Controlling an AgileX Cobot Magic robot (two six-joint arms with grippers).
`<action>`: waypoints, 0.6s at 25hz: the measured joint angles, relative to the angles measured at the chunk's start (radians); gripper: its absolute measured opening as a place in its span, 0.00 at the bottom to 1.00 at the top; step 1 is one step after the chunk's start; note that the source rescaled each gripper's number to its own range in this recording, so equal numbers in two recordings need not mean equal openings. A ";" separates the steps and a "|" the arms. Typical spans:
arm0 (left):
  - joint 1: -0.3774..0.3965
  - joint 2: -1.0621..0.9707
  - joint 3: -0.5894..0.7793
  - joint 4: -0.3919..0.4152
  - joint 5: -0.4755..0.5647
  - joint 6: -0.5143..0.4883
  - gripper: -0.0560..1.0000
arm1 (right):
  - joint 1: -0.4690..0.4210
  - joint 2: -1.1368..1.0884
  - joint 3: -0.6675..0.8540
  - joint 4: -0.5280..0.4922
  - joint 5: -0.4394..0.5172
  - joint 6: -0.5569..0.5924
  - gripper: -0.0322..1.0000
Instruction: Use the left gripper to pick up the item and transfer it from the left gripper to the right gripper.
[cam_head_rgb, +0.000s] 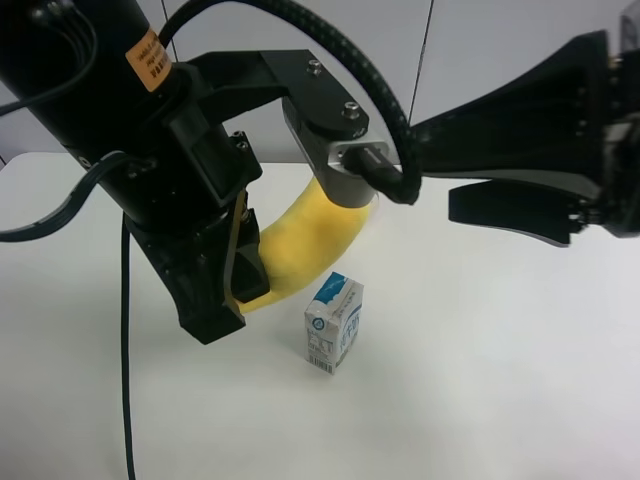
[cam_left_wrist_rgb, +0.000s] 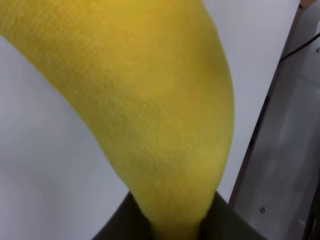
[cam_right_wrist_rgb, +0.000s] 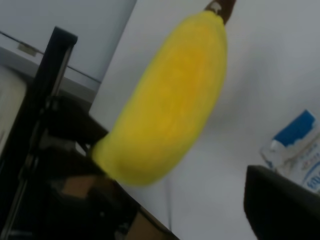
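The robot's right gripper needs to close on the upper part (cam_head_rgb: 353, 215) of the yellow plush banana, as the left gripper holds the banana's lower end.
The yellow plush banana (cam_head_rgb: 300, 245) hangs in the air above the white table (cam_head_rgb: 480, 390). My left gripper (cam_head_rgb: 240, 285), the arm with the orange sticker at the exterior high view's left, is shut on its lower end. The left wrist view shows the banana (cam_left_wrist_rgb: 150, 100) pinched between the dark fingers (cam_left_wrist_rgb: 116, 225). The grey block of that arm hides the banana's upper end in the exterior high view. My right gripper (cam_head_rgb: 440, 165) is open and empty, right of the banana and apart from it. In the right wrist view the banana (cam_right_wrist_rgb: 170, 100) shows its brown stem tip (cam_right_wrist_rgb: 222, 7).
A blue-white carton (cam_head_rgb: 335, 322) stands upright on the table just below and right of the banana; it also shows in the right wrist view (cam_right_wrist_rgb: 295, 150). A looping black cable (cam_head_rgb: 385, 95) arcs over the left arm. A thin cable (cam_head_rgb: 126, 350) hangs at the left.
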 joint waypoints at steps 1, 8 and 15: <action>0.000 0.000 -0.001 0.000 0.000 0.000 0.05 | 0.000 0.037 0.000 0.034 0.000 -0.040 1.00; 0.000 0.000 -0.002 0.000 -0.008 0.000 0.05 | 0.000 0.224 0.000 0.206 0.000 -0.244 1.00; 0.000 0.000 -0.002 0.000 -0.009 0.015 0.05 | -0.002 0.351 0.000 0.316 0.029 -0.361 1.00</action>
